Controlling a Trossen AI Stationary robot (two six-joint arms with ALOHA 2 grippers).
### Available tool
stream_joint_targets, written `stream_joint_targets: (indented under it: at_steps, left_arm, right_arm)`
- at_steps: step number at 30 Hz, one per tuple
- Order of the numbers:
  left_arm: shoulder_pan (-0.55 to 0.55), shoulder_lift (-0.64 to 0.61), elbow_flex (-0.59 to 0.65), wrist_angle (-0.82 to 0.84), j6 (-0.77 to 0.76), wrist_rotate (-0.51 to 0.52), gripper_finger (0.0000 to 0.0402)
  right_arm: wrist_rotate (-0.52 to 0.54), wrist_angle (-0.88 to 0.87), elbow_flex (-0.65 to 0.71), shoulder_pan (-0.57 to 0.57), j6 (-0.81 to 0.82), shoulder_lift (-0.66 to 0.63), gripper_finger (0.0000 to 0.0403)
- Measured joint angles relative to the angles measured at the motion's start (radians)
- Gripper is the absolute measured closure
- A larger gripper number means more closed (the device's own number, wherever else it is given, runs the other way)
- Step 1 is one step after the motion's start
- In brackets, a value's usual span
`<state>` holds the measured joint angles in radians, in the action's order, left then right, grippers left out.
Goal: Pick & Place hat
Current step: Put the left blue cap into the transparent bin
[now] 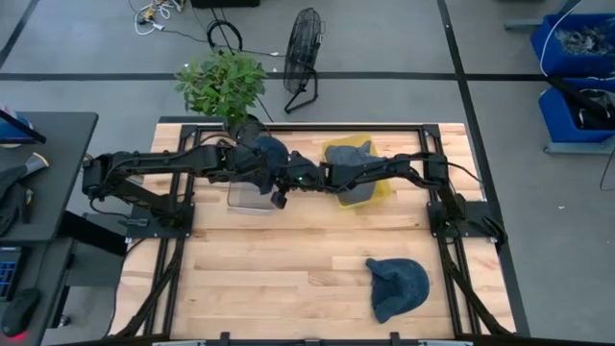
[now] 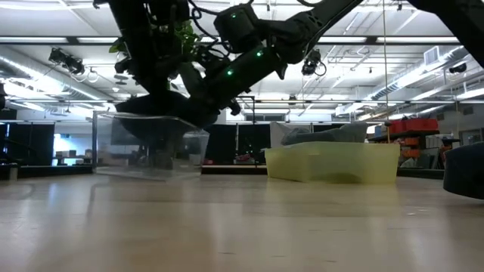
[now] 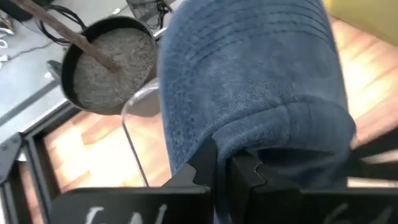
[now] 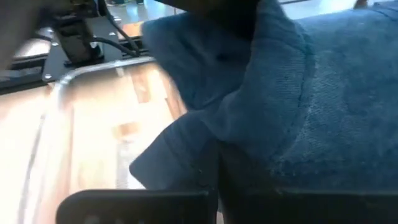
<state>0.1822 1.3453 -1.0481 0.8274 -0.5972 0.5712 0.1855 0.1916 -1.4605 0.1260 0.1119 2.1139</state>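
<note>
The blue hat, which hangs above the clear bin now, will be released by my left gripper inside the clear bin point(image 1: 260, 192) next to the potted plant.
A blue hat point(image 1: 270, 154) hangs above the clear bin point(image 1: 252, 199) near the table's far edge; it fills the left wrist view point(image 3: 249, 81) and the right wrist view point(image 4: 311, 93). My left gripper point(image 1: 256, 165) reaches in from the left and is shut on it. My right gripper point(image 1: 284, 186) comes from the right and meets the same hat, its fingers hidden under the cloth. In the low view the hat point(image 2: 162, 106) is a dark mass over the bin point(image 2: 151, 147). My left gripper pinches the hat's lower edge point(image 3: 239, 146) between its two shut fingers point(image 3: 202, 168); the cloth bulges up and away from them. The hat is lifted clear above the clear bin's rim point(image 3: 134, 106). My right gripper is shut on the hat's other side, but the cloth point(image 4: 273, 155) covers the place of contact. The brim point(image 4: 168, 155) hangs free beside it, above the bin's floor.
A yellow bin point(image 1: 363, 173) with another hat in it stands right of the clear bin. A third blue hat point(image 1: 397, 286) lies on the bare wood near the front right. A potted plant point(image 1: 226, 86) stands at the far edge, its pot point(image 3: 109, 62) close behind the bin.
</note>
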Motion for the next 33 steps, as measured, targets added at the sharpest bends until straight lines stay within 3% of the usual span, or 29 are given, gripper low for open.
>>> stream_joint_targets:
  at_steps: [9,16,22,33]
  left_arm:
    - [-0.002,0.000,0.000,-0.021,-0.150,-0.060,0.0383]
    - [-0.003,0.003,0.000,-0.026,-0.151,-0.060,0.0383]
    - [-0.008,0.005,0.001,-0.130,-0.077,-0.049,0.0383]
    - [-0.013,0.051,-0.001,-0.114,-0.109,-0.081,0.0383]
  right_arm:
    - [0.017,-0.039,0.001,0.030,-0.001,0.003,0.0403]
    - [0.012,-0.038,0.001,0.027,-0.019,0.003,0.0403]
    - [0.004,-0.002,0.003,0.023,-0.020,0.002,0.0403]
    - [0.006,-0.049,0.005,0.019,-0.023,0.001,0.0403]
